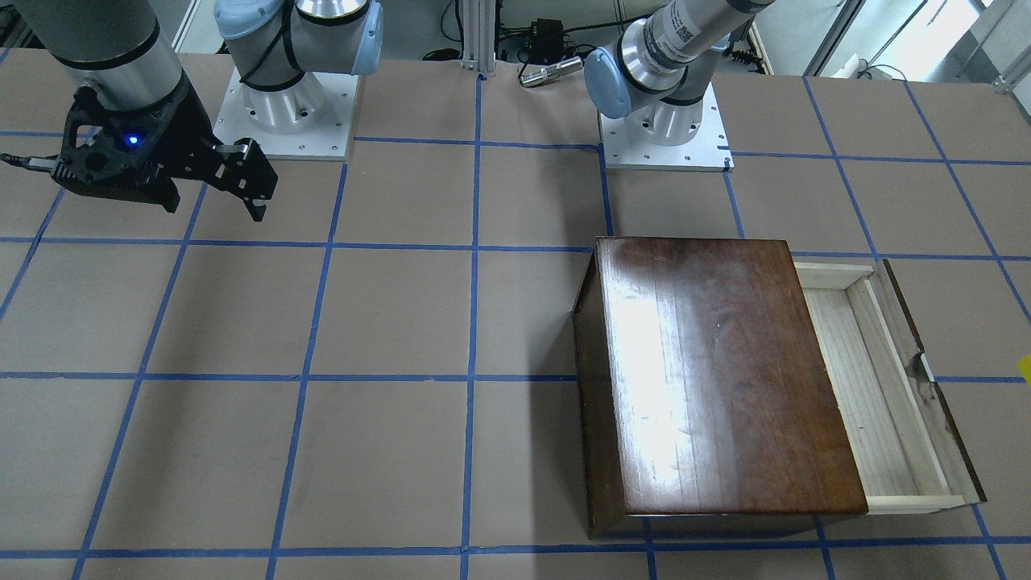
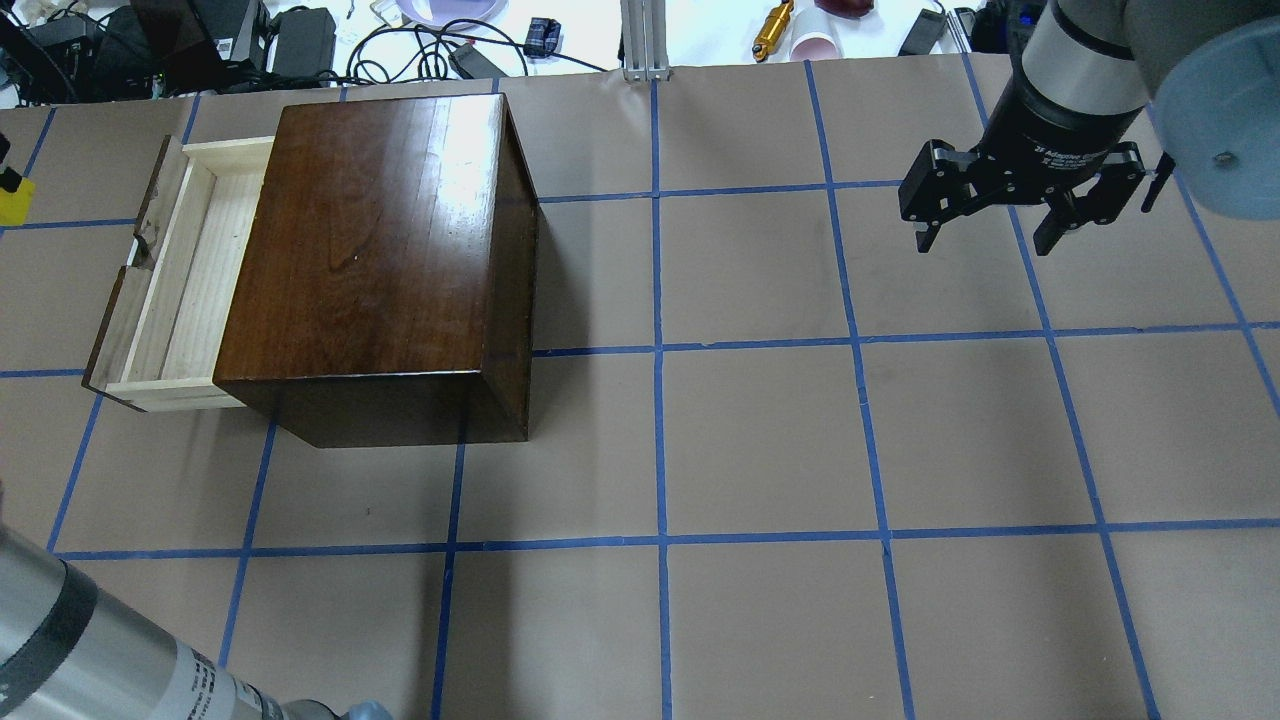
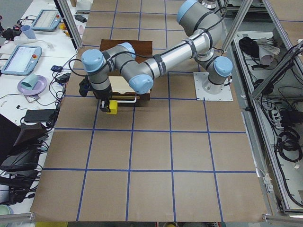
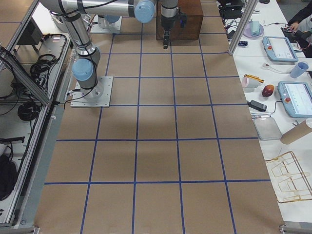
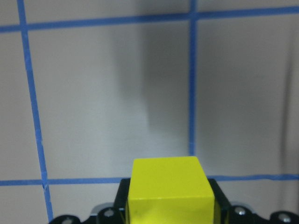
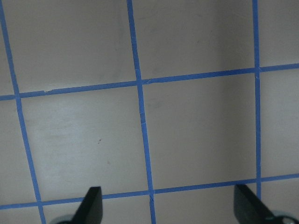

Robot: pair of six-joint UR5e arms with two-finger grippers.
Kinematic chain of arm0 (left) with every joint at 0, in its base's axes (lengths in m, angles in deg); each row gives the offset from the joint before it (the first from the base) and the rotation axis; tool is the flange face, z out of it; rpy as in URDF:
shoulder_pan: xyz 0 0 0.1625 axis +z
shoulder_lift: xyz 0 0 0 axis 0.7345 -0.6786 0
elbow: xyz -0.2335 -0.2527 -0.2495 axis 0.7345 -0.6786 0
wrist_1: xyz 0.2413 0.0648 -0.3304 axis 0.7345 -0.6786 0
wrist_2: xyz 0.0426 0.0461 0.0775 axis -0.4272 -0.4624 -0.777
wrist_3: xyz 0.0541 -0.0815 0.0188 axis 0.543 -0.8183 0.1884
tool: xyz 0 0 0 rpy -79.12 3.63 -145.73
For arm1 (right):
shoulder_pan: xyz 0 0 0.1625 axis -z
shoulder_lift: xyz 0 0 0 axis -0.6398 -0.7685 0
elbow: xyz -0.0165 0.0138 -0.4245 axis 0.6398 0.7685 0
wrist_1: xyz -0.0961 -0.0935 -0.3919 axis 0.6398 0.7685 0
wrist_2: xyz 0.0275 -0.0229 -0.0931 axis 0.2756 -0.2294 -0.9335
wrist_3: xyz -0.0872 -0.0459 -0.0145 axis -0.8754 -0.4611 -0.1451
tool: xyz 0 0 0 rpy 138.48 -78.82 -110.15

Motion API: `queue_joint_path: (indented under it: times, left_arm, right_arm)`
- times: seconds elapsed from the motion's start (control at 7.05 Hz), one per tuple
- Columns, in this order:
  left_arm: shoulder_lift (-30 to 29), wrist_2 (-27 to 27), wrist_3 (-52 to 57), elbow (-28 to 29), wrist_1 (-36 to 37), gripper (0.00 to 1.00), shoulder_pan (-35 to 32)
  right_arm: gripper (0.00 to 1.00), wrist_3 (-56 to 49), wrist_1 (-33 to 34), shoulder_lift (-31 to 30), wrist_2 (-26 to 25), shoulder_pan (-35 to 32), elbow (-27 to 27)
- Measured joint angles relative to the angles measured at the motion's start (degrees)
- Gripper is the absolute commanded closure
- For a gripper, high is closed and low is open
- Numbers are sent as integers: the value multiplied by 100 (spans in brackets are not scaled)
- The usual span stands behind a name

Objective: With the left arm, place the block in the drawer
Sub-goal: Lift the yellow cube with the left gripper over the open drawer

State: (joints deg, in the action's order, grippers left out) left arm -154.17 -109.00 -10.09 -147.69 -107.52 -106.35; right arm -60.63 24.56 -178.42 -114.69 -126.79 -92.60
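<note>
I should let go of the yellow block with my left gripper on the pale-wood bottom midway (image 1: 877, 395) along the open drawer.
The yellow block (image 5: 170, 189) is held between the jaws of my left gripper (image 3: 108, 105), which is shut on it. The block (image 3: 113, 109) hangs above the table, just outside the drawer's dark front. Only its edge shows in the overhead view (image 2: 14, 203) and the front-facing view (image 1: 1024, 369). The drawer (image 2: 185, 270) is pulled open from the dark-brown wooden box (image 2: 380, 250), and its pale-wood inside (image 1: 866, 403) is bare. My right gripper (image 2: 985, 243) is open and empty, hanging far off on the table's other side (image 1: 214, 208); its fingers (image 6: 91, 207) stand wide apart.
The box (image 1: 717, 379) stands tall on the brown table with blue tape lines. The arm bases (image 1: 282, 113) are bolted at the robot's side. Cables and small items (image 2: 430, 40) lie beyond the far edge. My left forearm (image 2: 80, 650) crosses the near left corner.
</note>
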Motion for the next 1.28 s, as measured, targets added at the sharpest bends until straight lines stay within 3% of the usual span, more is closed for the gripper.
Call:
queue_joint_path:
  times: [0.43,1.13,1.28]
  left_arm:
    - [168,176,-942,-382,-73,100,-698]
    - [-12,408,-949,-1225,342,100,-773]
    - [-43,519,-946,-1382,571,73,-772]
  right_arm:
    - [0,0,0,0,3,0,1]
    - [0,0,0,0,-5,1,3]
    - [0,0,0,0,-5,0,3]
